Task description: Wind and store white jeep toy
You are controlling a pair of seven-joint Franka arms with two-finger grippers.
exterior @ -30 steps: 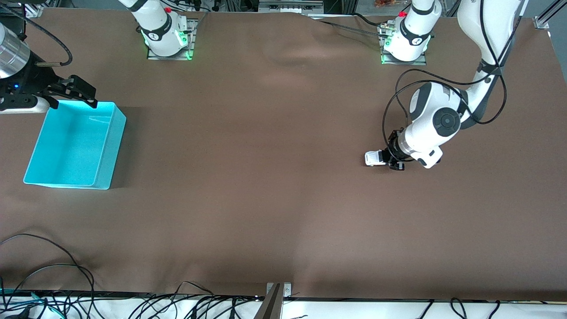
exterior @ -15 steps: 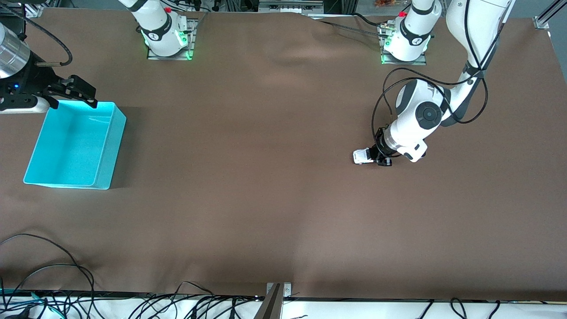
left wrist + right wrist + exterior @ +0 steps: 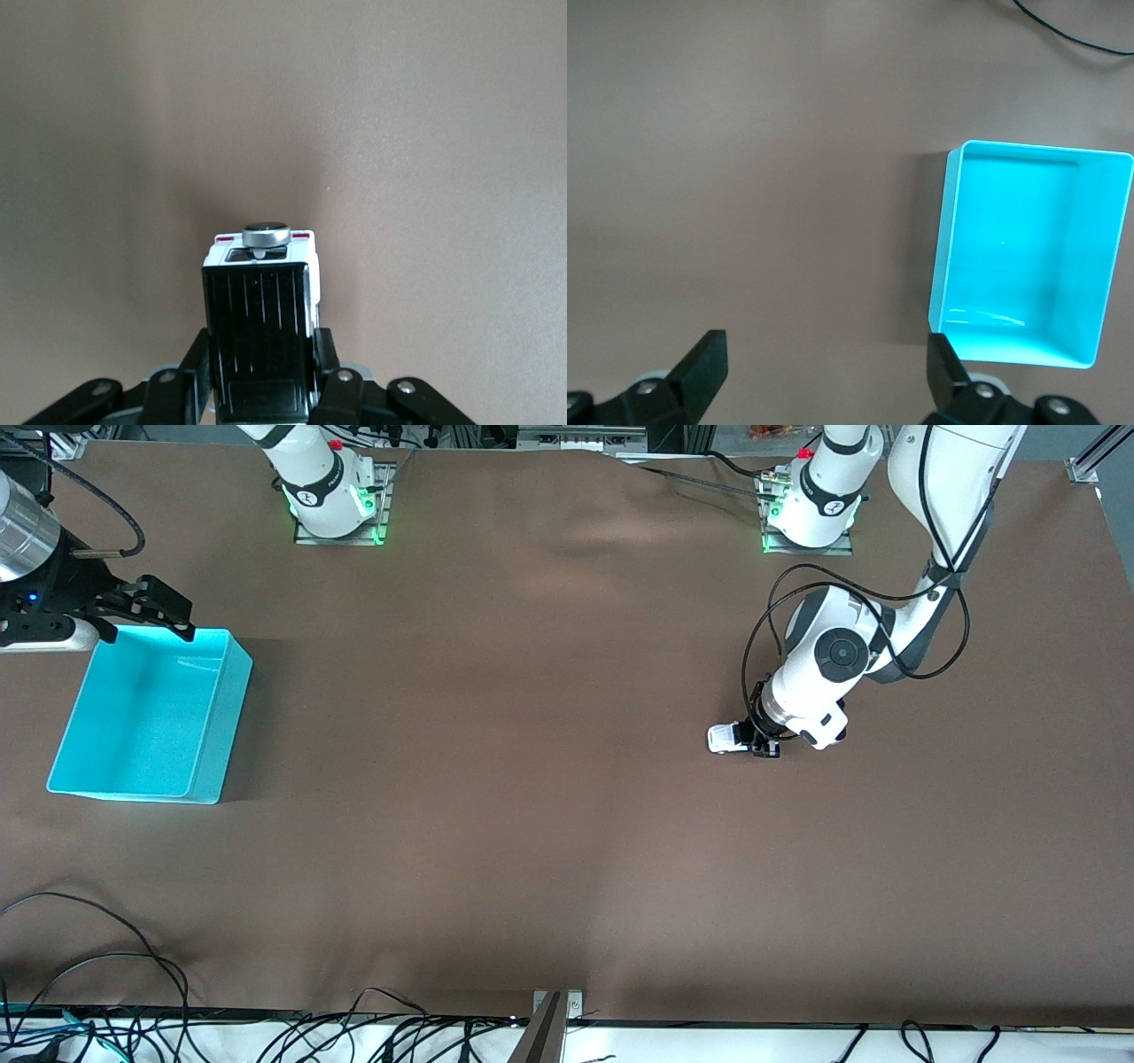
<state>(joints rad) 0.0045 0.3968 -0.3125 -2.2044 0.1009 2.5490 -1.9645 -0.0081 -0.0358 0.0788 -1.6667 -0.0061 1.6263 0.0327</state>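
Next, my left gripper sets down and lets go of the white jeep toy on the brown table (image 3: pixel 839 748) under its white wrist, farther away from the cyan bin.
The white jeep toy (image 3: pixel 728 738) sits on the brown table toward the left arm's end, with my left gripper (image 3: pixel 760 741) shut on its body. In the left wrist view the jeep toy (image 3: pixel 261 305) shows its black ribbed roof and a spare wheel on its end, and both fingers (image 3: pixel 326 359) press its sides. My right gripper (image 3: pixel 151 609) hangs open over the farther edge of the cyan bin (image 3: pixel 66 744) at the right arm's end. In the right wrist view nothing lies between the spread fingers (image 3: pixel 704 359), and the bin (image 3: pixel 948 230) is seen beside them with nothing inside.
Black cables (image 3: pixel 97 965) lie along the table's edge nearest the front camera. A metal bracket (image 3: pixel 554 1014) sits at the middle of that edge. The two arm bases (image 3: pixel 337 500) stand on the farthest strip of the table.
My left gripper has slid the jeep toy along the table toward the right arm's end, then nearly stopped. The right arm has not moved.
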